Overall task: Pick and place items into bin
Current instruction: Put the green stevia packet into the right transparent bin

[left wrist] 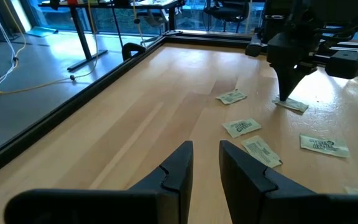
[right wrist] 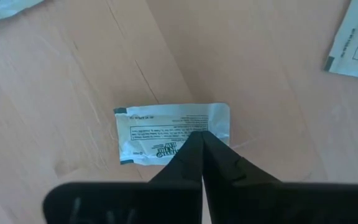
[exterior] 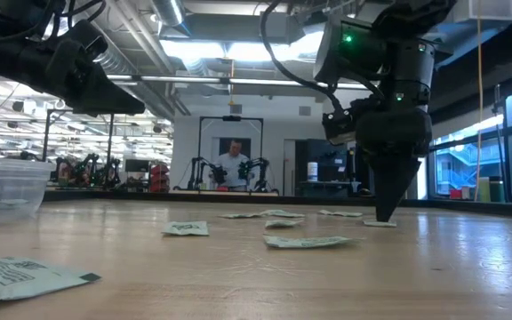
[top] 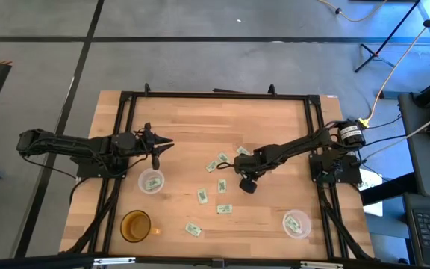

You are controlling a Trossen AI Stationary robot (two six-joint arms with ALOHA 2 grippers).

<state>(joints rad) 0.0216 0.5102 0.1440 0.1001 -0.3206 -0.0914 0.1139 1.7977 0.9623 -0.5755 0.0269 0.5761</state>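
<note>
The packet is lying flat under the shut fingers of my right gripper, so I will open them and pinch the packet near its short end (right wrist: pixel 221 124) before I lift it.
Several small pale green and white packets (top: pixel 221 186) lie flat on the wooden table's middle, also visible in the low view (exterior: pixel 185 228). My right gripper (right wrist: pixel 202 135) stands upright over one packet (right wrist: pixel 166 130), shut, its tips down on it (exterior: pixel 386 218). My left gripper (left wrist: pixel 206 155) hovers open above the table's left part (top: pixel 167 144), near a clear cup (top: pixel 151 181), touching nothing. My right gripper comes from above, pointing down, and its shut fingertips (right wrist: pixel 194 146) meet on the packet, nearer one short end (right wrist: pixel 191 127). The packet lies flat on the table (exterior: pixel 380 223). Whether a fold of it sits between the tips is hidden by the fingers.
A clear cup (exterior: pixel 3 187) stands at left. An amber cup (top: pixel 135 226) is near the front-left corner. Another clear cup (top: pixel 296 223) with a packet inside sits front-right. A black frame (top: pixel 215 96) rims the table. Bare wood lies along the far side.
</note>
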